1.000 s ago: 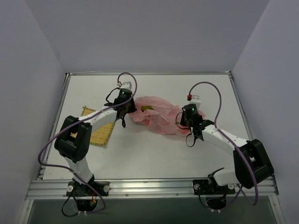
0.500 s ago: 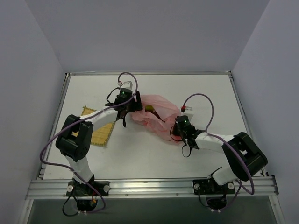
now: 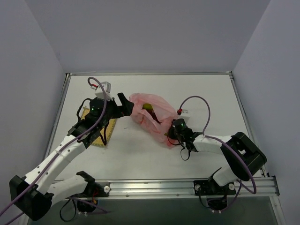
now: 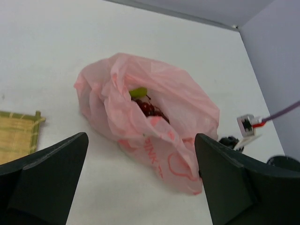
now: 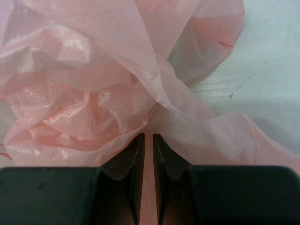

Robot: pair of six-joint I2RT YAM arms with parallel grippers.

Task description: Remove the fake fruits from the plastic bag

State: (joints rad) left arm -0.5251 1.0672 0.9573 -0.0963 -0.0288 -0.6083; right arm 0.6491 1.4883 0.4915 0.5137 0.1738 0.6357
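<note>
The near side of the pink bag sags over the grape bunch, so the robot's right gripper will open and grip the bag's edge (image 4: 212, 115) farther outward to pull the bag's opening wide.
The pink plastic bag (image 3: 151, 117) lies crumpled mid-table with its mouth gaping toward the left. Fake fruits show inside it: a dark red grape bunch (image 4: 150, 108) and a green piece (image 4: 138, 92), seen from above as a yellow-green spot (image 3: 147, 107). Any other fruits are hidden by the plastic. My left gripper (image 3: 123, 105) hangs open just left of the bag (image 4: 140, 93), its fingers (image 4: 51, 180) wide apart with nothing between them. My right gripper (image 3: 170, 137) is at the bag's near right end, shut on a fold of pink plastic (image 5: 93, 84) pinched between its fingertips (image 5: 137, 145).
A yellow woven mat (image 3: 101, 133) lies left of the bag, partly under my left arm, and shows at the left edge of the left wrist view (image 4: 14, 136). Purple cables loop over both arms. The table's raised rim (image 3: 150, 73) runs along the back.
My left gripper opened, let go of the bag's mouth and drew back to the left as the arm swung outward. My right gripper slid nearer and leftward, dragging the bag's end.
</note>
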